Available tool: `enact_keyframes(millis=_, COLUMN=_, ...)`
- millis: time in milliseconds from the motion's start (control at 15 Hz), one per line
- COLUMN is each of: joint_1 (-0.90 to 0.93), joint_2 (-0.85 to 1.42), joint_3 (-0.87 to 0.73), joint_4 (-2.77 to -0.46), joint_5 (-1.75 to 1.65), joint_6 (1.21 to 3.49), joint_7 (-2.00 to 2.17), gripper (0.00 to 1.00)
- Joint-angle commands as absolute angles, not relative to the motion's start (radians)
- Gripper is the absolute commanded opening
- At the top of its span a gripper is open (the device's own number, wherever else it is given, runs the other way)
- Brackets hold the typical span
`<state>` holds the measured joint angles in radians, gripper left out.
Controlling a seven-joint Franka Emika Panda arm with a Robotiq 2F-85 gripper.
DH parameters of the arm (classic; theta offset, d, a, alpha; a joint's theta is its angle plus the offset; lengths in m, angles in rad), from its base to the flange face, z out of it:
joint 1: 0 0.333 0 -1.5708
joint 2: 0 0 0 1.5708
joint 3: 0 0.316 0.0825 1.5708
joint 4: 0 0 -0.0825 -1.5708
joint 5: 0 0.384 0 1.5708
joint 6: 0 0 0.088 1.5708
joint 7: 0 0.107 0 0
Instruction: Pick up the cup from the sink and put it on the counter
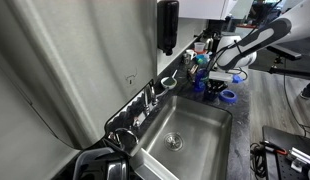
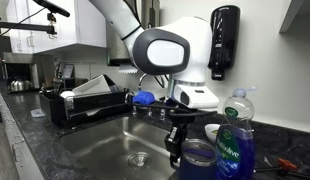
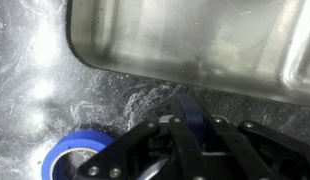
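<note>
Next, my gripper lets go of the dark blue cup on the counter (image 1: pixel 212 93) (image 3: pixel 190 122) between the dish soap bottle and the flat blue ring.
My gripper (image 3: pixel 185 140) is shut on the handle of the dark blue cup (image 3: pixel 185 112). In an exterior view the cup (image 2: pixel 200 160) is upright at counter level beside the sink (image 2: pixel 95 145), with my gripper (image 2: pixel 176 148) on its handle. I cannot tell if the cup touches the counter (image 3: pixel 55 80). From above, my gripper (image 1: pixel 212 85) is past the far end of the sink (image 1: pixel 200 120), over the counter (image 1: pixel 253 115).
A flat blue ring (image 3: pixel 67 155) lies on the counter right beside the cup, also seen from above (image 1: pixel 228 97). A dish soap bottle (image 2: pixel 235 140) stands close by. A dish rack (image 2: pixel 85 100), the faucet (image 1: pixel 150 100) and a small grey bowl (image 1: pixel 168 83) line the sink.
</note>
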<state>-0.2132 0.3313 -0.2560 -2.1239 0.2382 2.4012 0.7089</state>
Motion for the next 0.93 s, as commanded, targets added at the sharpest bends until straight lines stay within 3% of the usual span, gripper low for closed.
enact_keyframes(millis=0, joint_1=-0.207, joint_2=0.336, joint_3=-0.259, joint_4=-2.13, joint_5=0.242, joint_6=2.436, joint_7=0.696, gripper=0.04)
enact_keyframes(millis=600, joint_1=-0.174, joint_2=0.352, joint_3=-0.27, joint_4=-2.147, joint_5=0.189, joint_6=2.459, joint_7=0.725, gripper=0.04)
enact_keyframes(millis=667, joint_1=-0.17, joint_2=0.35, joint_3=-0.272, joint_4=-2.149, joint_5=0.178, joint_6=2.464, joint_7=0.73, gripper=0.42)
enact_keyframes(millis=733, joint_1=-0.166, joint_2=0.349, joint_3=-0.273, joint_4=-2.152, joint_5=0.168, joint_6=2.469, joint_7=0.736, gripper=0.44)
enact_keyframes(millis=867, joint_1=-0.164, joint_2=0.346, joint_3=-0.272, joint_4=-2.155, joint_5=0.155, joint_6=2.476, joint_7=0.742, gripper=0.56)
